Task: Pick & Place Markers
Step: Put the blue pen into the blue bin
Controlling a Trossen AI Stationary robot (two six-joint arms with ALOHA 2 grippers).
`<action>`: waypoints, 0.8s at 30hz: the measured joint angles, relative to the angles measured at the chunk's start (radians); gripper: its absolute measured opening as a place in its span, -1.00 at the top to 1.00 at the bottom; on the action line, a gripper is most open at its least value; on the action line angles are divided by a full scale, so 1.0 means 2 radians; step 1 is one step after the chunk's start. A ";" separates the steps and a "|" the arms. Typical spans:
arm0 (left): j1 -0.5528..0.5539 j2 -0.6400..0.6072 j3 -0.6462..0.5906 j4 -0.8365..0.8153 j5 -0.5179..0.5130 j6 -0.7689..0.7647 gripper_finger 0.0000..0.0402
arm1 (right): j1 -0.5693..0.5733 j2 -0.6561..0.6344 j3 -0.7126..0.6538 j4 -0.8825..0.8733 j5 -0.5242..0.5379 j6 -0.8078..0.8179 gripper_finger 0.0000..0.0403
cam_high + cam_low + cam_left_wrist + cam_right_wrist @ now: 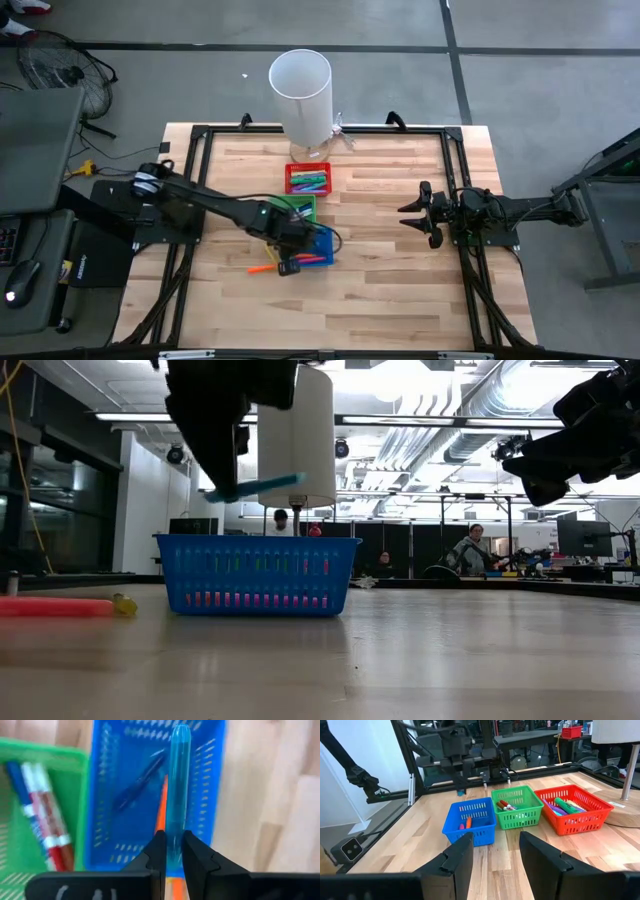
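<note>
My left gripper is holding the light-blue marker above the blue bin's rim. It will release the marker in the blue bin (pixel 306 252) (pixel 150 796), in between the dark blue marker and the orange marker.
My left gripper (pixel 172 854) is shut on a light-blue marker (pixel 178 785) and hangs over the blue bin (pixel 102 827); the low view shows that marker (pixel 258 486) above the bin's rim (pixel 257 540). A dark blue marker (pixel 137 787) and an orange one (pixel 161 815) lie in the blue bin. Red and blue markers (pixel 47 827) lie in the green bin (pixel 75 790). An orange marker (pixel 262 268) lies on the table by the blue bin (pixel 322 243). My right gripper (pixel 495 855) stands open at the table's right side, holding nothing. My left gripper pinches one end of the light-blue marker (pixel 174 847) between its two fingers. The fingers come from above, slanting down, and lie across the marker. The marker sticks out sideways from the fingers, nearly level, lifted clear above the blue bin.
The red bin (pixel 309 179), with several markers, and the green bin (pixel 300 208) stand in a row behind the blue one. A tall white cylinder (pixel 300 95) stands at the far edge. An orange marker (pixel 50 606) lies on the table. Bare wood spreads along the near side.
</note>
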 joint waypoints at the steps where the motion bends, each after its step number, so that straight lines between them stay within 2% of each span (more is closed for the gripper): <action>1: 0.003 0.004 0.004 -0.008 -0.005 0.001 0.82 | 0.000 0.000 0.000 0.000 0.000 0.000 0.26; 9: 0.019 0.041 0.024 -0.013 -0.035 0.008 0.82 | 0.000 0.000 0.000 0.000 0.000 0.000 0.26; 24: 0.018 0.085 0.023 -0.028 -0.010 0.008 0.79 | 0.000 0.000 0.000 0.000 0.000 0.000 0.26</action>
